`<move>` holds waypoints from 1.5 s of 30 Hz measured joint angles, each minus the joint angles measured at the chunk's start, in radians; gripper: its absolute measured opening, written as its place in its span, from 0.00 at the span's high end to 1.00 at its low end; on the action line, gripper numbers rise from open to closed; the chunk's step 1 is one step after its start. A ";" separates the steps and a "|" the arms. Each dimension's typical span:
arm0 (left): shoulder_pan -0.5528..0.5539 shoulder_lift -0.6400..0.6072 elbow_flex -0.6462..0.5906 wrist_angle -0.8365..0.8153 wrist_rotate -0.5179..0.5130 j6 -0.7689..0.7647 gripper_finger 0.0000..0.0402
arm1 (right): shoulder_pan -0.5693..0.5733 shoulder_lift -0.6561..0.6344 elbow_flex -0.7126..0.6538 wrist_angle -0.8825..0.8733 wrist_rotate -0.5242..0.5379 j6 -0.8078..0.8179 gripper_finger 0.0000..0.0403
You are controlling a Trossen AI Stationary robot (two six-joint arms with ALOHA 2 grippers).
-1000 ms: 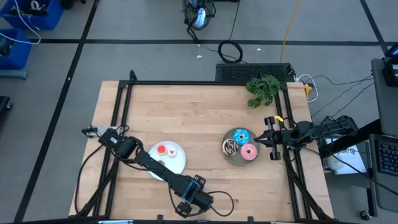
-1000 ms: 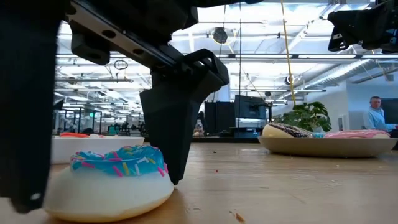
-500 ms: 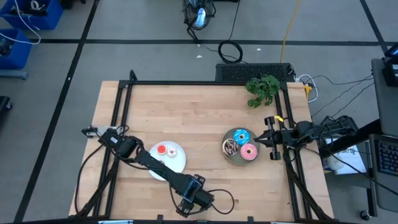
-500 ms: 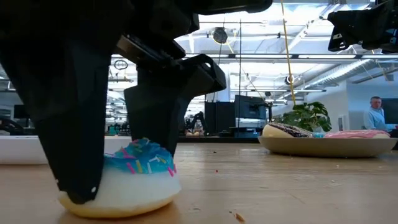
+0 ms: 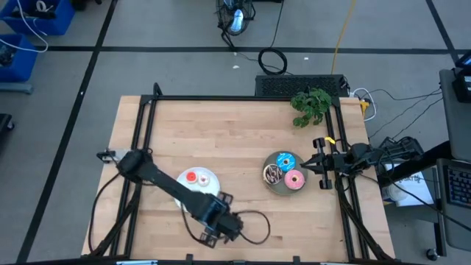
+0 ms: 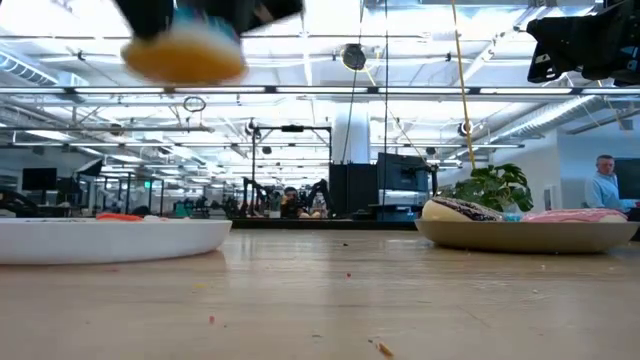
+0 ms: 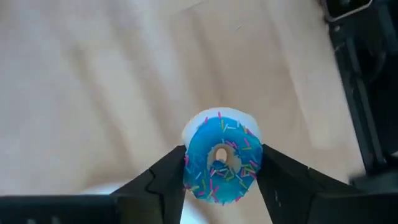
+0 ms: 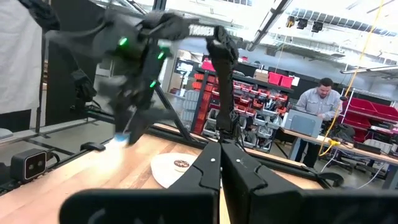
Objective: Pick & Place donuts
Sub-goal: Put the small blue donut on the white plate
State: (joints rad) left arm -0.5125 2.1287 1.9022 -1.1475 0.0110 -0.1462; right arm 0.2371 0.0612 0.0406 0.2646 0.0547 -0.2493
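Observation:
I need to let go of the blue donut with my left gripper on the white plate [image 5: 207, 196], just in front of the pale pink donut. The blue donut now hangs over the bare wood between the plate and the table's near edge.
My left gripper [image 5: 214, 223] hangs over the bare wood short of the table's near edge, just to the near right of the white plate [image 5: 208, 193], shut on a small donut [image 7: 221, 157] with blue sprinkled icing on a pale base. The low view shows that donut [image 6: 185, 47] high above the table top. The white plate holds a red donut [image 5: 191, 177] and a pale pink one [image 5: 204, 178]. The grey plate [image 5: 274, 187] carries a blue [image 5: 284, 160], a dark brown [image 5: 273, 174] and a pink donut [image 5: 295, 179]. My right gripper [image 5: 316, 166] waits shut, just right of the grey plate. My left gripper pinches the blue donut by its outer rim [image 7: 189, 163], one finger [image 7: 168, 177] on each side, reaching down from above. The donut is lifted clear of the table and lies flat between the fingers, icing up.
A green plant [image 5: 311, 104] stands at the table's far right corner. A black frame [image 5: 144, 125] runs round the table's edges, and a cable [image 5: 254, 228] loops near my left gripper. Bare wood lies between the two plates. A person [image 6: 603, 186] shows in the room beyond.
My left gripper closed its fingers around the blue donut on the table, then rose steeply and carried it clear of the wood. It also shifted a little toward the table's left and far side, nearer the white plate. The right arm kept still.

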 joint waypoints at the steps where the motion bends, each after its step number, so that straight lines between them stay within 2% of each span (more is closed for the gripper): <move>1: 0.004 -0.028 0.000 -0.034 -0.012 -0.015 0.55 | 0.000 0.000 0.000 0.000 0.000 0.000 1.00; 8: 0.052 -0.175 -0.007 -0.189 -0.143 -0.081 0.55 | 0.000 0.000 0.000 0.000 0.000 0.001 1.00; 12: 0.093 -0.251 -0.149 -0.185 -0.169 -0.100 0.55 | 0.000 0.000 0.000 -0.001 -0.001 0.001 1.00; 15: 0.132 -0.321 -0.336 -0.090 -0.159 -0.130 0.55 | 0.000 0.000 0.000 -0.002 0.000 0.000 1.00; 19: 0.162 -0.389 -0.573 0.136 -0.102 -0.125 0.55 | 0.000 0.000 0.000 -0.001 0.000 -0.002 1.00; 25: 0.177 -0.406 -0.769 0.334 -0.059 -0.152 0.55 | 0.000 0.000 0.000 0.009 0.001 -0.024 1.00; 30: 0.164 -0.402 -0.838 0.479 -0.042 -0.189 0.55 | 0.000 0.000 0.000 0.008 0.001 -0.024 1.00; 39: 0.128 -0.395 -0.880 0.535 -0.068 -0.203 0.54 | 0.000 0.000 0.000 0.011 0.001 -0.025 1.00; 45: 0.125 -0.395 -0.880 0.553 -0.055 -0.223 0.43 | 0.000 0.000 0.000 0.012 0.000 -0.025 1.00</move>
State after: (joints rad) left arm -0.3878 1.7336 1.0222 -0.5949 -0.0436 -0.3693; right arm 0.2373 0.0612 0.0410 0.2764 0.0551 -0.2739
